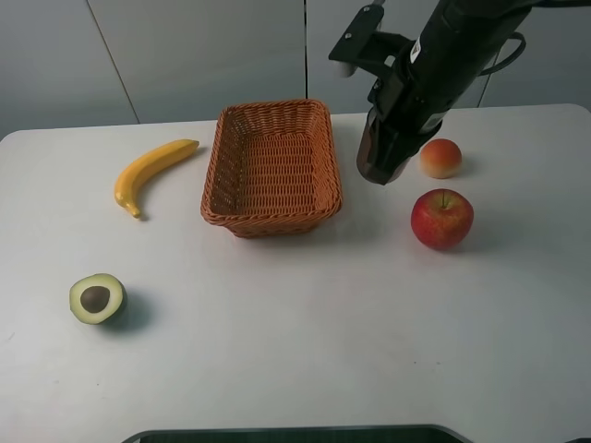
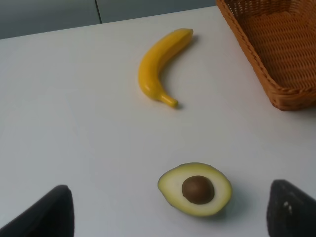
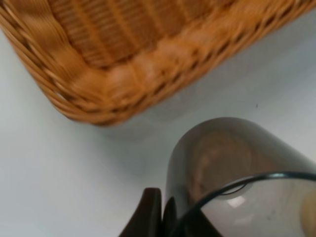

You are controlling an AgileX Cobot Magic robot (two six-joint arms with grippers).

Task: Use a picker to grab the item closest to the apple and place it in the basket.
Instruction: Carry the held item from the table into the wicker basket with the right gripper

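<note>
My right gripper is to place the dark-grey cup. It will set the cup on the wicker basket's bottom, close to the basket's front side [image 1: 269,200].
The picker, my right gripper [image 1: 391,148], hangs beside the right rim of the wicker basket [image 1: 242,175], shut on the smoky dark-grey cup [image 1: 371,162], which is lifted off the table. In the right wrist view the cup [image 3: 232,158] fills the lower right, with one black finger [image 3: 149,213] against its side and the basket's corner [image 3: 123,84] just beyond. The red apple [image 1: 441,219] rests on the table right of the cup. My left gripper [image 2: 170,219] is open, high over the avocado half, and does not show in the high view.
A small orange-pink peach [image 1: 440,158] sits behind the apple, close to the arm. A banana [image 1: 152,173] lies left of the basket and an avocado half [image 1: 97,298] at the front left, also seen as banana [image 2: 160,66] and avocado half [image 2: 195,189].
</note>
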